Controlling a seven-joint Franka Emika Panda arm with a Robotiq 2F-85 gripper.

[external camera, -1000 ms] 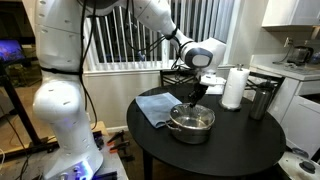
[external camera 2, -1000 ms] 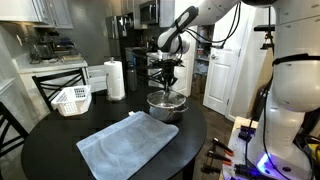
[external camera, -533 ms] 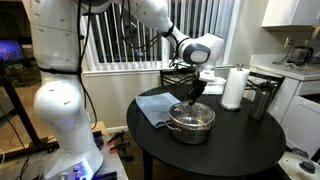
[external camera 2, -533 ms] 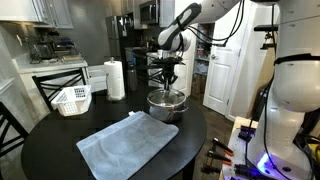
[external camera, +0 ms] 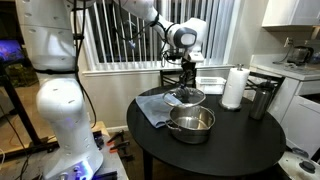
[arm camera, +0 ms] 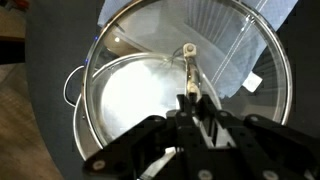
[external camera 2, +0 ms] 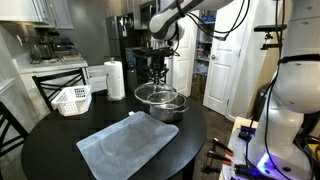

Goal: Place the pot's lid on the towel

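Note:
The robot's gripper should release the lid, now held in the air above the table, on the middle of the blue-grey towel (external camera: 166, 103), beside the steel pot.
My gripper (external camera: 186, 82) is shut on the lid's knob and holds the round glass-and-steel lid (external camera: 186, 96) in the air above the table; it also shows in an exterior view (external camera 2: 157, 93) and fills the wrist view (arm camera: 200, 50). The shiny steel pot (external camera: 191, 123) stands open on the round dark table, below and slightly beside the lid; it shows too in an exterior view (external camera 2: 170, 108) and through the glass in the wrist view (arm camera: 130, 100). The blue-grey towel (external camera: 153, 106) lies flat next to the pot, large in an exterior view (external camera 2: 128, 145).
A white paper towel roll (external camera: 234, 87) and a dark metal canister (external camera: 262, 99) stand behind the pot. A white basket (external camera 2: 71, 99) sits at the table's far side. The table edge (external camera: 150, 150) is near the towel.
The gripper has risen and shifted toward the towel, lifting the lid off the pot. The pot now stands open.

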